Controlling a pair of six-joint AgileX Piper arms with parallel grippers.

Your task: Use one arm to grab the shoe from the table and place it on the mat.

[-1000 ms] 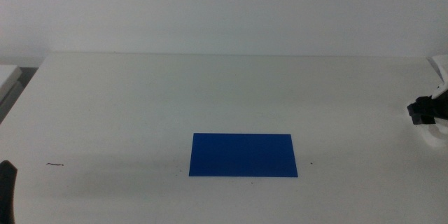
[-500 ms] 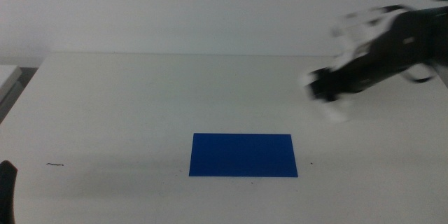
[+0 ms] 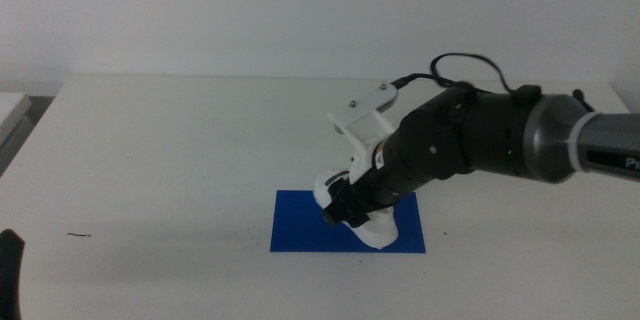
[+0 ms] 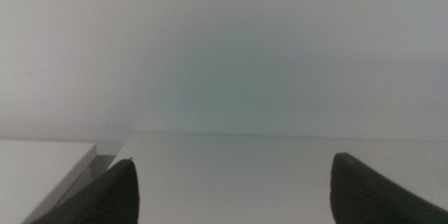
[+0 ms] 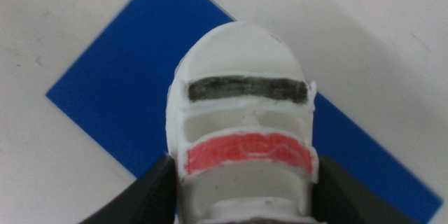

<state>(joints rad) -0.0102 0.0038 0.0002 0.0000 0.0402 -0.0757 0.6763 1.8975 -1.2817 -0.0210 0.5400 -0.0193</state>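
The white shoe, now held over the mat, will be set down lengthwise by my right gripper on the middle of the dark blue mat (image 3: 344, 221) (image 5: 243, 147).
My right arm (image 3: 480, 145) reaches in from the right over the white table (image 3: 150, 140). My right gripper (image 3: 345, 210) is shut on the white shoe (image 3: 368, 228) and holds it over the middle of the dark blue mat (image 3: 300, 225). I cannot tell whether the sole touches the mat. In the right wrist view the shoe (image 5: 241, 112) sits between the jaws of the gripper (image 5: 245, 206), showing a dark strap and a red strap, with the mat (image 5: 119, 91) under it. My left gripper (image 3: 8, 270) waits at the bottom left edge; its wrist view shows the gripper (image 4: 231, 189) open and empty.
A small dark scratch mark (image 3: 78, 234) lies on the table at the front left. A white surface (image 3: 10, 110) stands beside the table's left edge. A plain white wall runs behind the table.
The right arm has swung in from the far right edge with the shoe, across the table and down over the mat. The left gripper has not moved.
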